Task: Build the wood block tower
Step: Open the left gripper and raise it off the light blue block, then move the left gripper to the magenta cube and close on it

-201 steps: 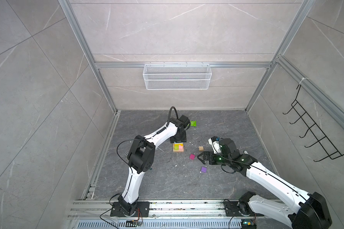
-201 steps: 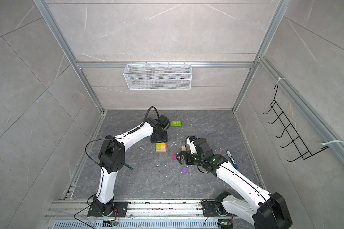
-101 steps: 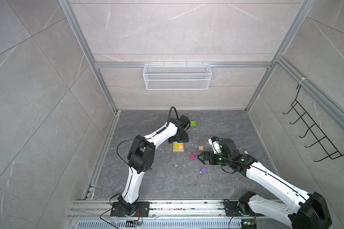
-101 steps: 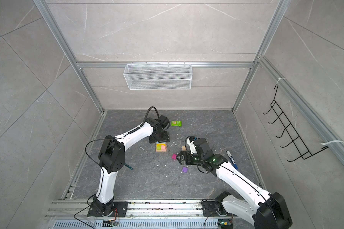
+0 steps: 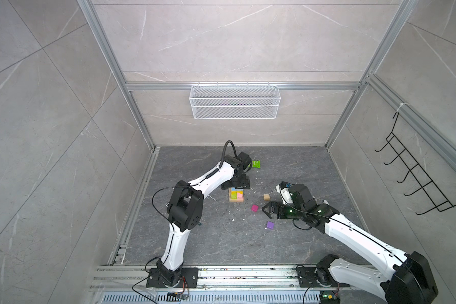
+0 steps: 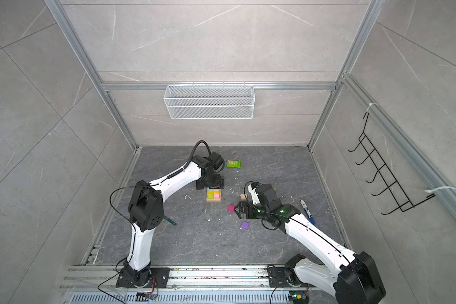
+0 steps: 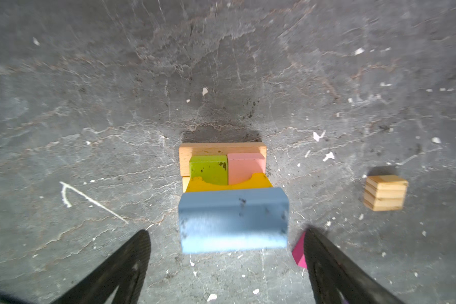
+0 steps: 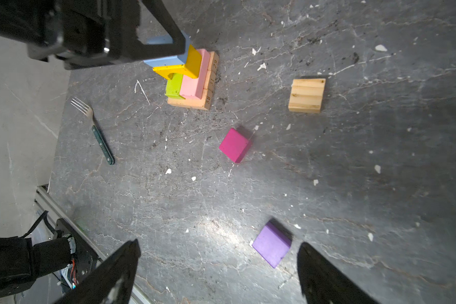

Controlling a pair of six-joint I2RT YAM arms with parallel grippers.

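Note:
Next, I close my left gripper on the sides of the magenta block [image 5: 254,207] [image 7: 299,252], the loose one that lies between the tower and the purple block.
The tower [image 5: 236,196] [image 6: 213,196] stands mid-floor: tan bars at the base, a lime block [image 7: 208,169] and a pink block [image 7: 244,168] on them, a yellow block [image 8: 187,65] above, and a light blue block [image 7: 233,221] on top. My left gripper [image 7: 227,252] [image 5: 235,187] hangs open over it, its fingers either side of the blue block and apart from it. Loose wood blocks lie to the right: a tan cube [image 5: 266,197] [image 8: 306,95], a magenta block [image 5: 254,208] [image 8: 234,144] and a purple block [image 5: 269,225] [image 8: 271,243]. My right gripper [image 8: 217,265] [image 5: 265,210] is open and empty, raised well above the purple block.
A green snack packet [image 6: 233,163] lies behind the left arm. A fork with a teal handle [image 8: 100,136] lies left of the tower. A blue marker [image 6: 307,209] rests by the right arm. A wire basket [image 5: 234,105] hangs on the back wall.
My left jaws have opened wide and let go of the light blue block, which now rests on top of the tower. The right arm has not moved.

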